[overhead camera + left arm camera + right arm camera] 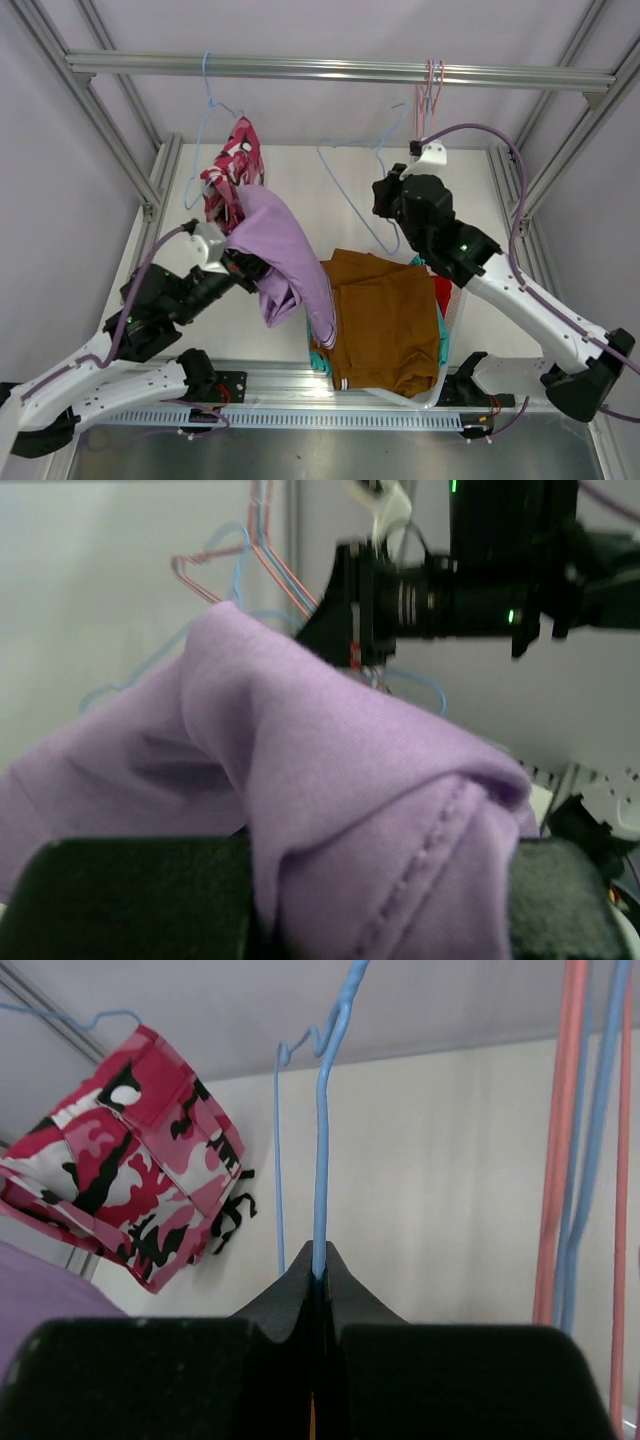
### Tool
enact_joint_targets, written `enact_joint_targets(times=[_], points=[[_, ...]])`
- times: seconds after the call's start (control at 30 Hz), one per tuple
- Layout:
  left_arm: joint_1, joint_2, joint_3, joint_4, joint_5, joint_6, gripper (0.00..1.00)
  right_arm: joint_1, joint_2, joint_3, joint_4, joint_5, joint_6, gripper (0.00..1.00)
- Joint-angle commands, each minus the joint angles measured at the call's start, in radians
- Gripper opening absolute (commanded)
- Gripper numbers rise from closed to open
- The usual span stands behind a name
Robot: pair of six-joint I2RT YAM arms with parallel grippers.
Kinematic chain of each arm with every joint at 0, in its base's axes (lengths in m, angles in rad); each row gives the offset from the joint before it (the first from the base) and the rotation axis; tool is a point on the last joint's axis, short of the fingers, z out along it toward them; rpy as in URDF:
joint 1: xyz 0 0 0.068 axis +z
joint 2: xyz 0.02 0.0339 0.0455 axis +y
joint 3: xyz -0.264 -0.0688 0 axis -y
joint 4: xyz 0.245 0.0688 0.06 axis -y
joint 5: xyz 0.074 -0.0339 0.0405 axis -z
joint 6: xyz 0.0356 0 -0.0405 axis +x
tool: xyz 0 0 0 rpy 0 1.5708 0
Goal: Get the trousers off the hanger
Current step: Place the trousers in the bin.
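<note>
I need to use my left gripper to set the lilac trousers down on top of the rust-brown trousers [374, 320] in the white basket.
The lilac trousers [285, 255] drape from my left gripper [240, 262], which is shut on a bunched fold [330, 810]; the cloth hides the jaws. My left gripper [380, 905] shows only as dark pads at the bottom of its wrist view. My right gripper [383, 193] is shut on the thin wire of an empty blue hanger [322, 1140], pinched at the fingertips [319, 1272]. This hanger [350, 180] is held in the air below the top rail, apart from the lilac cloth. The camouflage trousers [233, 172] hang on another blue hanger at the left, also in the right wrist view [130, 1165].
A white basket [425, 398] at the front holds rust-brown trousers [385, 320] over teal [318, 362] and red [443, 293] cloth. Several empty pink and blue hangers [572, 1160] hang from the rail [340, 68] at the right. Frame posts stand on both sides.
</note>
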Motion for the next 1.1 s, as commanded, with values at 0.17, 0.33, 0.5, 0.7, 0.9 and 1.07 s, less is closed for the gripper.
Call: enact_joint_targets(times=[0.17, 0.33, 0.5, 0.7, 0.9, 1.07], points=[[-0.12, 0.107, 0.052, 0.058, 0.175, 0.066, 0.01, -0.043, -0.113, 0.051, -0.076, 0.017, -0.063, 0.0], [-0.183, 0.206, 0.08, 0.027, 0.207, 0.086, 0.01, -0.082, -0.134, 0.022, -0.078, -0.033, -0.054, 0.0], [-0.259, 0.3, 0.089, -0.007, 0.216, 0.086, 0.01, -0.099, -0.142, 0.024, -0.084, -0.066, -0.053, 0.0], [-0.329, 0.476, 0.124, -0.04, 0.21, 0.075, 0.01, -0.105, -0.174, 0.033, -0.101, -0.077, -0.057, 0.0], [-0.363, 0.611, 0.129, -0.021, 0.152, 0.046, 0.01, -0.113, -0.212, 0.041, -0.134, -0.078, -0.066, 0.0], [-0.397, 0.722, 0.124, 0.013, 0.025, 0.033, 0.01, -0.123, -0.258, 0.042, -0.157, -0.087, -0.073, 0.0]])
